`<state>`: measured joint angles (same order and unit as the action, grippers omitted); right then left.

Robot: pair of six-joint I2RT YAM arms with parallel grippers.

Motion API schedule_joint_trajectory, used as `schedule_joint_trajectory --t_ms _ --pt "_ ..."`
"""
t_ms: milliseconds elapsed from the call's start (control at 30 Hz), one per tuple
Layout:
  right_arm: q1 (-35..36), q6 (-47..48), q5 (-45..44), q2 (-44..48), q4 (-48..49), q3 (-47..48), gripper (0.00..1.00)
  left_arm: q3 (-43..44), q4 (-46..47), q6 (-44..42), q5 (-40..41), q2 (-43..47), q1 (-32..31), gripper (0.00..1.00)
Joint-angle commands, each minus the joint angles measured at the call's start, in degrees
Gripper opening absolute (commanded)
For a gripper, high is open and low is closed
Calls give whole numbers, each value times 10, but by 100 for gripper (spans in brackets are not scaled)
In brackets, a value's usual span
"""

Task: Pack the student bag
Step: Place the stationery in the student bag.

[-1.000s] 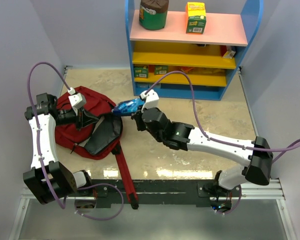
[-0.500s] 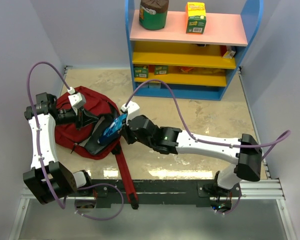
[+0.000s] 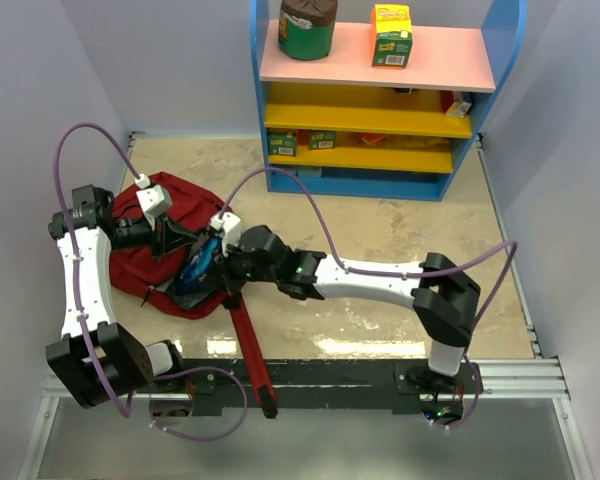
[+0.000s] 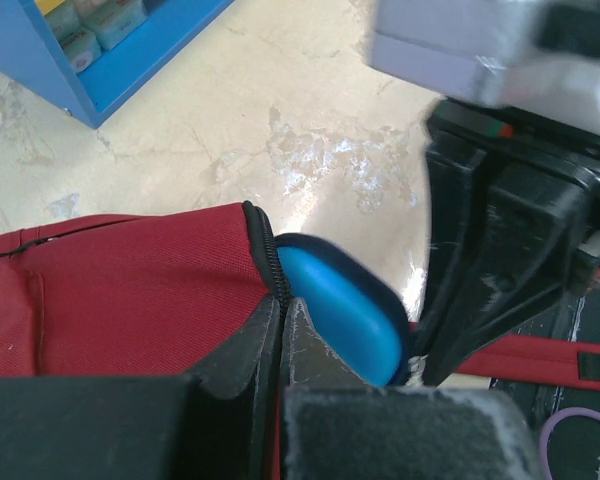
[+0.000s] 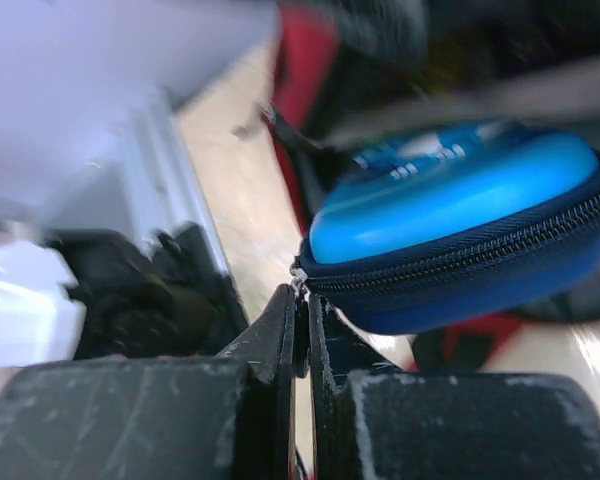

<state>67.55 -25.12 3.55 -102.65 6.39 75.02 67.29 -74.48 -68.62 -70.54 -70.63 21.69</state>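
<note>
My right gripper is to work with the blue pencil case. I should set it down inside the dark red bag's opening (image 3: pixel 191 270), below the bag's lifted edge.
The student bag (image 3: pixel 140 265) lies at the left of the table, dark red, with its mouth held up. My left gripper (image 3: pixel 176 243) is shut on the bag's zipper edge (image 4: pixel 270 250), seen in the left wrist view with jaws pressed together (image 4: pixel 282 305) over red fabric (image 4: pixel 120 290). My right gripper (image 3: pixel 218 262) reaches across from the right and is shut on the zipper pull of a small blue pencil case (image 3: pixel 194 268). The case (image 4: pixel 335 315) sits at the bag's mouth, just inside the lifted edge. In the right wrist view the case (image 5: pixel 460 220) hangs off the closed gripper (image 5: pixel 302 300).
A blue shelf unit (image 3: pixel 375 100) stands at the back, with a green can (image 3: pixel 307 28) and a yellow box (image 3: pixel 391 35) on its pink top and small boxes on the lower shelves. One long red strap (image 3: pixel 248 345) trails toward the near edge.
The right arm has swung left with the blue pencil case, from beside the bag to its open mouth. The left gripper has kept its hold on the bag's edge.
</note>
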Motion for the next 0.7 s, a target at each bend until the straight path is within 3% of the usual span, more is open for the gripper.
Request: schedule_joint_trajectory --t_ms 0,333,467,500,667 --pt "-66 2 115 -86 47 58 0 23 -9 -5 -63 5 -1 0" --pt "-108 9 -19 -233 -96 181 0 21 -9 -8 -64 1 0 0" --pt "-108 -23 27 -248 -54 146 0 21 -9 -9 -60 -2 0 0" --pt "-108 -25 36 -261 -51 145 4 21 -9 -9 -60 -4 0 0" --pt "-108 -40 73 -306 -89 173 9 24 -9 -7 -61 -6 -1 0"
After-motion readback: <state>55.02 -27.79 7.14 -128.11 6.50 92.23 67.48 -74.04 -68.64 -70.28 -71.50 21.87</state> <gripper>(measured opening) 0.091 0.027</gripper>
